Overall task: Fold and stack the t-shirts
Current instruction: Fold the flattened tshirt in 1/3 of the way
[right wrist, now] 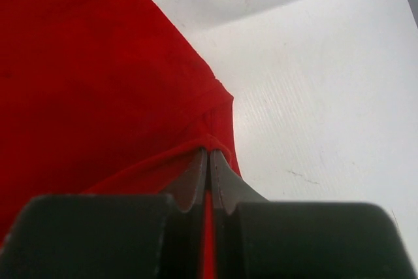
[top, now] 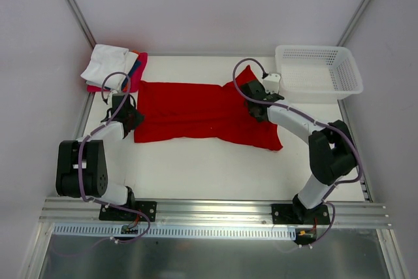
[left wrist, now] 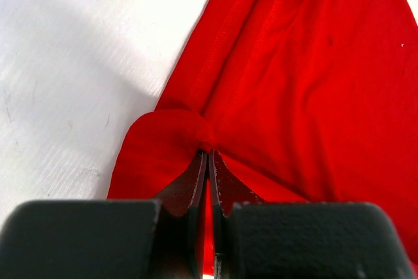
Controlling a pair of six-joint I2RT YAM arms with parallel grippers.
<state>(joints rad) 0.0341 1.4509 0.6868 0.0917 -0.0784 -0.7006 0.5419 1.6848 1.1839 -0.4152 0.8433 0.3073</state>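
My left gripper pinches a fold behind the red t-shirt's near edge, so next I grip closer to that edge (top: 145,133) before drawing it nearer.
A bright red t-shirt (top: 196,110) lies spread flat across the middle of the table, long side running left to right. My left gripper (top: 132,120) is shut on its left edge; the left wrist view shows red cloth (left wrist: 287,76) pinched between the closed jaws (left wrist: 208,153). My right gripper (top: 257,104) is shut on the shirt's right part near a raised corner, with a red fold (right wrist: 98,83) clamped at the jaw tips (right wrist: 208,152). A pile of folded shirts (top: 112,66), white on top with blue and pink-red showing beneath, sits at the far left corner.
A white plastic mesh basket (top: 318,72) stands at the far right of the table, close behind the right gripper. Metal frame posts rise at both far corners. Bare white tabletop (top: 209,168) lies between the shirt and the arm bases.
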